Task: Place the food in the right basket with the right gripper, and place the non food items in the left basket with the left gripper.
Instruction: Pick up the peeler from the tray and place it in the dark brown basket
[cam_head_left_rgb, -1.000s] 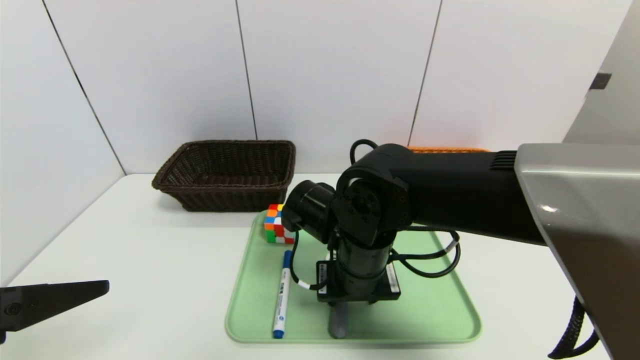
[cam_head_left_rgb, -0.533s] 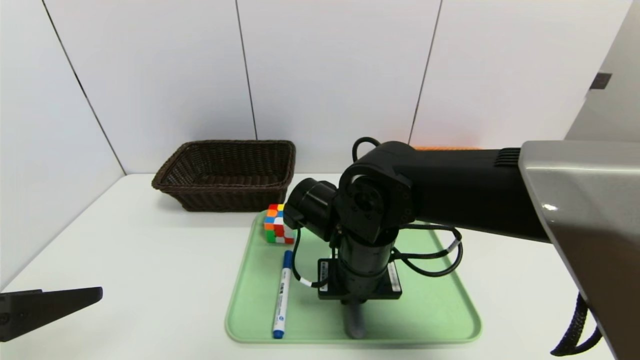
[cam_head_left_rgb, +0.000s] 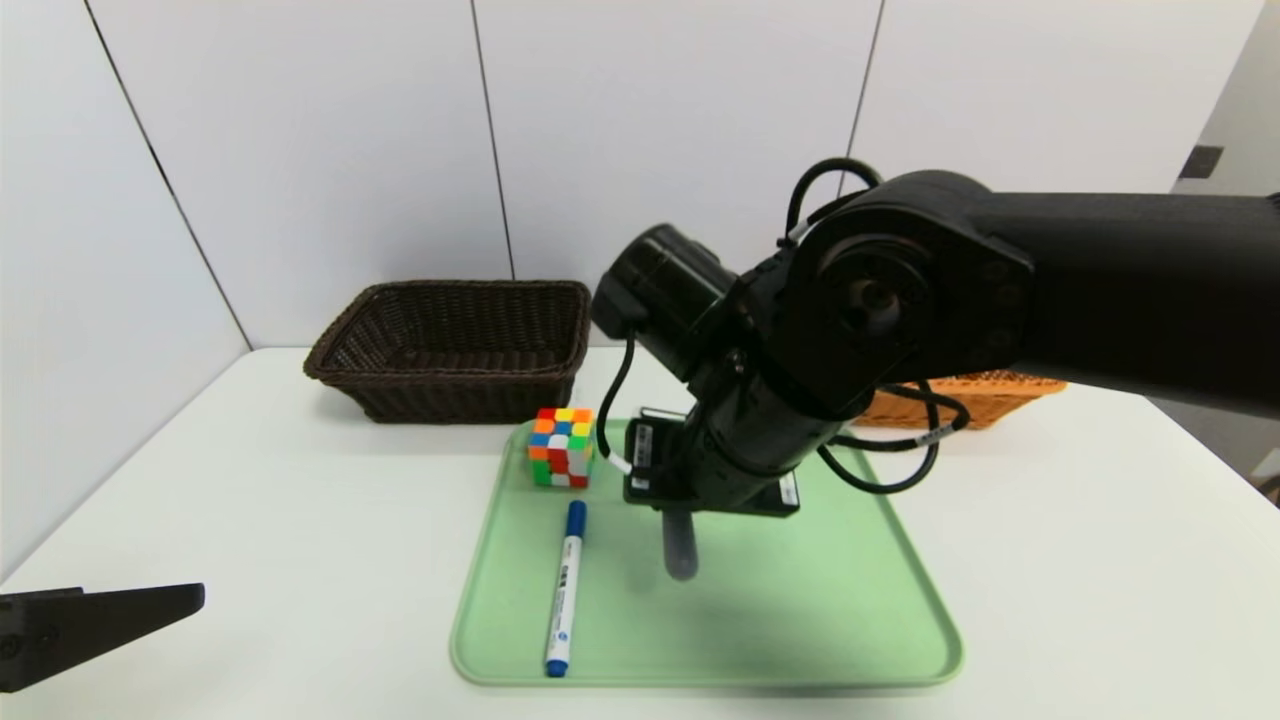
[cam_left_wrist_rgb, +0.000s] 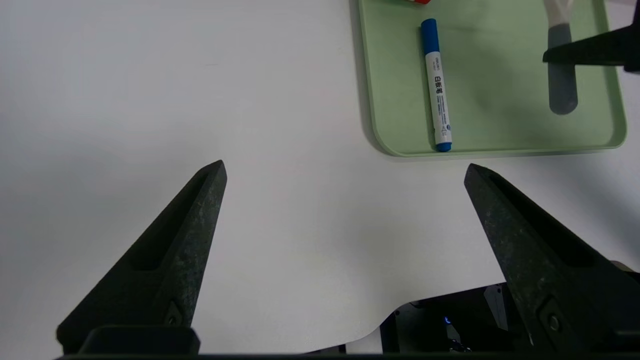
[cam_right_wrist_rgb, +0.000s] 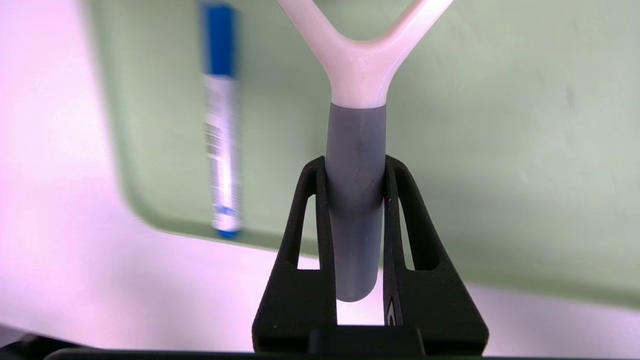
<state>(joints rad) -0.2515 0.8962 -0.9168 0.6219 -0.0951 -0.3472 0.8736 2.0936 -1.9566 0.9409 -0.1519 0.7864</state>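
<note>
Next, my right gripper releases the white Y-peeler inside the dark basket (cam_head_left_rgb: 453, 370), just behind the middle of the basket's front side.
My right gripper (cam_right_wrist_rgb: 355, 165) is shut on the grey handle of the white Y-peeler (cam_right_wrist_rgb: 356, 65) and holds it above the green tray (cam_head_left_rgb: 850, 620). In the head view the peeler's handle (cam_head_left_rgb: 680, 545) hangs below the wrist. The multicoloured cube (cam_head_left_rgb: 562, 447) sits at the tray's far left corner. The blue-capped marker (cam_head_left_rgb: 565, 590) lies along the tray's left side. The dark left basket (cam_head_left_rgb: 455, 345) stands empty at the back. The orange right basket (cam_head_left_rgb: 960, 395) is partly hidden by my right arm. No food shows. My left gripper (cam_left_wrist_rgb: 345, 170) hovers open over bare table, near the front left.
The white table (cam_head_left_rgb: 250, 520) ends at white wall panels close behind both baskets and along the left. Its front edge has a curved cut-out (cam_left_wrist_rgb: 380, 325) just under the left gripper.
The right gripper closed on the peeler's handle and rose with it, away from the tray's front edge. The raised arm now uncovers the orange basket. The left gripper stayed put.
</note>
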